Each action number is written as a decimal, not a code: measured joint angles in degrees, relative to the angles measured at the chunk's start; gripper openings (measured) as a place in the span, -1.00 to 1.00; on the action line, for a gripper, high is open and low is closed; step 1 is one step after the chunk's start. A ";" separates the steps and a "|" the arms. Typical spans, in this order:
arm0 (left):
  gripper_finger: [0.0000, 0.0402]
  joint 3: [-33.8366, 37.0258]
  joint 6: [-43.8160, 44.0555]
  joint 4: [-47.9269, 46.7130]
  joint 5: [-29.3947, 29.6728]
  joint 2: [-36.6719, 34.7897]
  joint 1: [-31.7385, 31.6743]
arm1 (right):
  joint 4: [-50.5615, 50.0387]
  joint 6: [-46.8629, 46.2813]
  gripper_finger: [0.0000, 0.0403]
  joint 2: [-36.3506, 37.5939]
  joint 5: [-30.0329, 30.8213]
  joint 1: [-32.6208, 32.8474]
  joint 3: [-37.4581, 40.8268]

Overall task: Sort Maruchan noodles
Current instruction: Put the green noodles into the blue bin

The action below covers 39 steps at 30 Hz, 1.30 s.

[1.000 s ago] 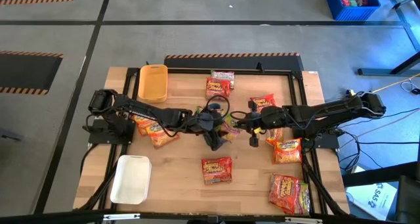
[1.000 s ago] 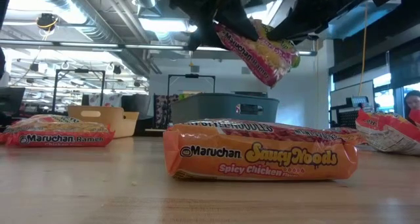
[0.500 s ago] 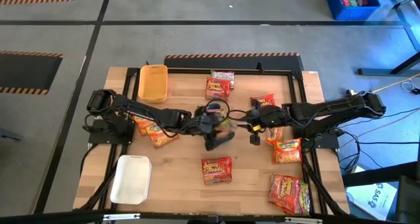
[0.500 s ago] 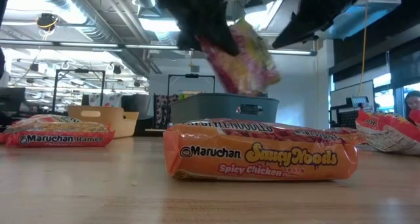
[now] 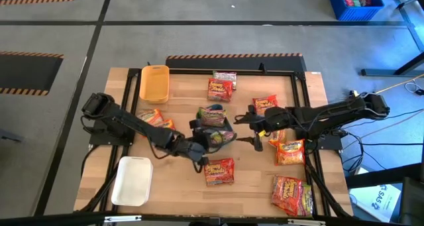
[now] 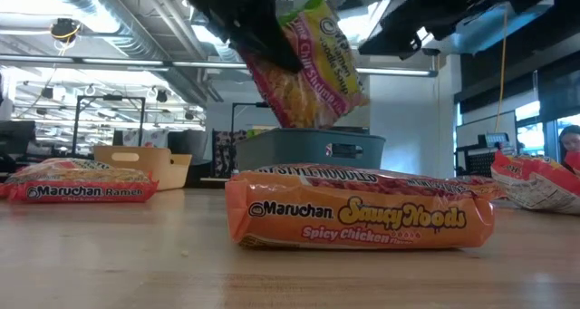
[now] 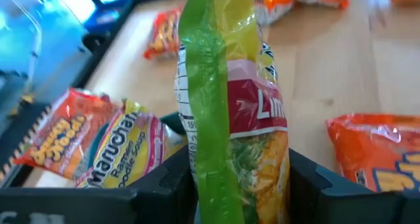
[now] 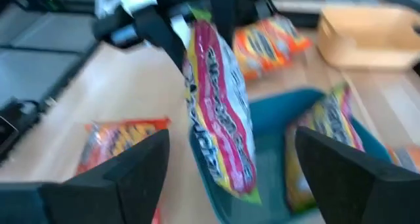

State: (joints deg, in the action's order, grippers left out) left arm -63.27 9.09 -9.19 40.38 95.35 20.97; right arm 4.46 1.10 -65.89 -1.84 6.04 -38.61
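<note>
The Maruchan packet [image 6: 347,62] hangs tilted from my left gripper above the blue-grey tray. Next, my left gripper will turn it more upright and let it drop into the tray.
A green-edged Maruchan noodles packet [image 5: 220,137] hangs in the air near the table's middle, with my left gripper [image 5: 207,144] shut on it. It shows on edge in the left wrist view [image 7: 226,99] and high up in the low view [image 6: 308,60]. My right gripper [image 5: 254,130] stands open just right of it, its fingers [image 8: 125,171] wide apart with nothing between them. A blue-grey tray [image 5: 225,123] under the packet holds another packet [image 5: 212,113]. My left gripper pinches the packet between its two fingers [image 7: 164,188] at the packet's end nearest the wrist [image 7: 230,175]. It reaches in from the table's left, slanting down. The packet stands on edge, its green seam toward the wrist camera, tilted and lifted clear of table and tray.
An orange packet [image 5: 218,171] lies nearer the front edge than the held one. More packets lie at the far middle [image 5: 220,87], the right [image 5: 289,152], the near right [image 5: 291,193] and the left [image 5: 154,122]. A yellow tray [image 5: 154,82] and a white tray [image 5: 132,181] stand on the left.
My right gripper has opened and let go of the packet, which both grippers held a second ago. My left gripper has swung toward the table's near edge and rolled, carrying the packet, which has turned from slanting to nearly on edge.
</note>
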 joint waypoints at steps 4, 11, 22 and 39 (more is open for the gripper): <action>-0.26 5.50 -1.80 10.32 2.67 0.00 0.90 | 8.21 0.66 0.57 0.00 -5.42 0.00 1.46; -0.26 16.45 -9.88 39.98 3.56 0.00 0.46 | 12.18 0.70 0.49 -0.73 -2.65 1.05 1.46; -0.26 18.30 -17.21 51.01 -2.07 0.00 -1.59 | 0.72 2.08 0.37 -10.31 1.59 1.49 -9.62; -0.26 18.26 -15.44 51.00 -1.92 0.02 -3.32 | -26.92 3.55 0.37 -14.68 0.85 1.46 -25.53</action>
State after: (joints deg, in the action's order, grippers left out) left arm -45.01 -6.36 41.81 38.46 95.37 17.64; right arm -22.46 4.65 -80.57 -0.99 7.51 -64.14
